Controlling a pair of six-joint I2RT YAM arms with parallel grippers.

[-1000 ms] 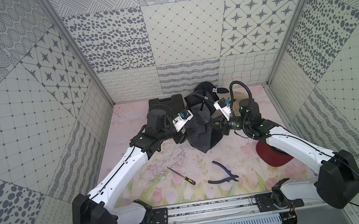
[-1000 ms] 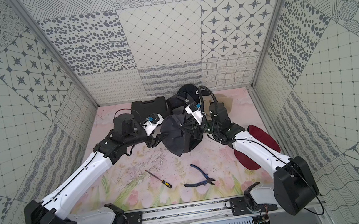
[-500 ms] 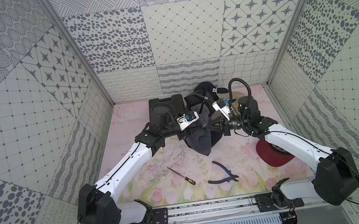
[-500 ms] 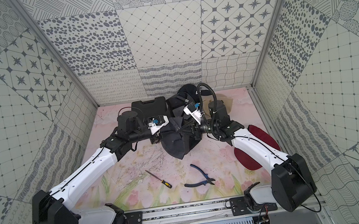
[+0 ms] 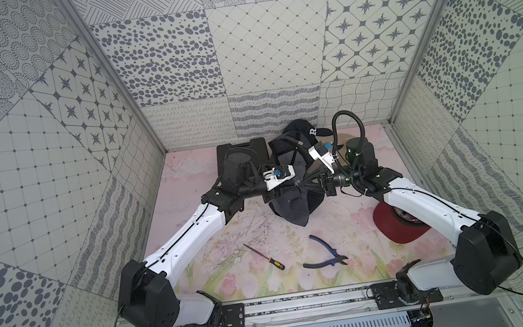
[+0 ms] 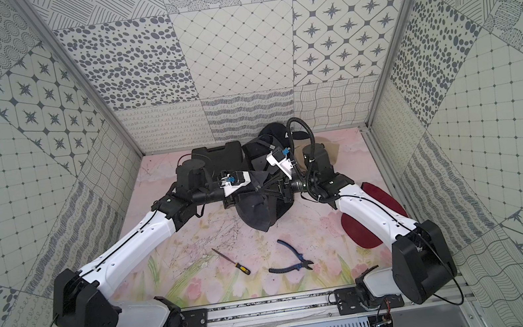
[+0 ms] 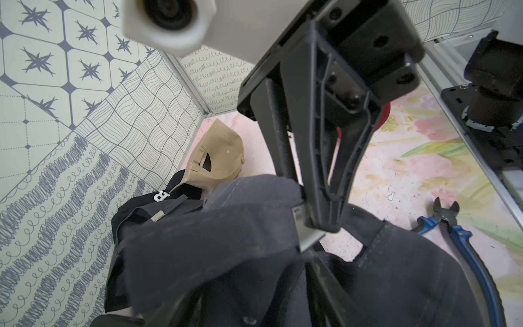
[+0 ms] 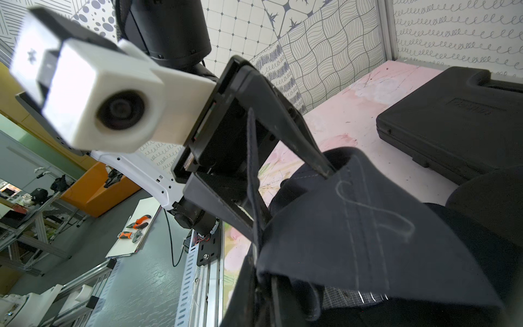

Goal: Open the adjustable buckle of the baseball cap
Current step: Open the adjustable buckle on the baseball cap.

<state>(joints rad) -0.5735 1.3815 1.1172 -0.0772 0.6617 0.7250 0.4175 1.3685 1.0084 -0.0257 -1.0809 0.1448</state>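
The robot's right gripper is pinning the strap at the silver buckle, so the left gripper needs to hold the strap there before the right gripper takes the strap's loose end (image 8: 252, 163).
The dark navy baseball cap (image 5: 294, 206) (image 6: 260, 211) hangs above the middle of the table between both arms. My right gripper (image 7: 314, 218) comes in from the right and is shut on the cap's back strap right at the silver buckle (image 7: 305, 236). My left gripper (image 8: 290, 199) faces it from the left with jaws apart. One of its fingertips (image 8: 325, 170) pokes into the cap's back opening, and the loose strap end (image 8: 253, 170) hangs between its fingers. In both top views the two grippers nearly meet over the cap.
At the back lie a black cap with a white R (image 5: 306, 130), a tan cap (image 7: 218, 158) and a black case (image 5: 241, 153). A maroon cap (image 5: 397, 227) sits under the right arm. A screwdriver (image 5: 264, 257) and blue pliers (image 5: 325, 258) lie in front.
The left arm has moved right, bringing its gripper up against the cap's back, and its jaws have narrowed. The cap hangs more folded. The right gripper keeps its hold.
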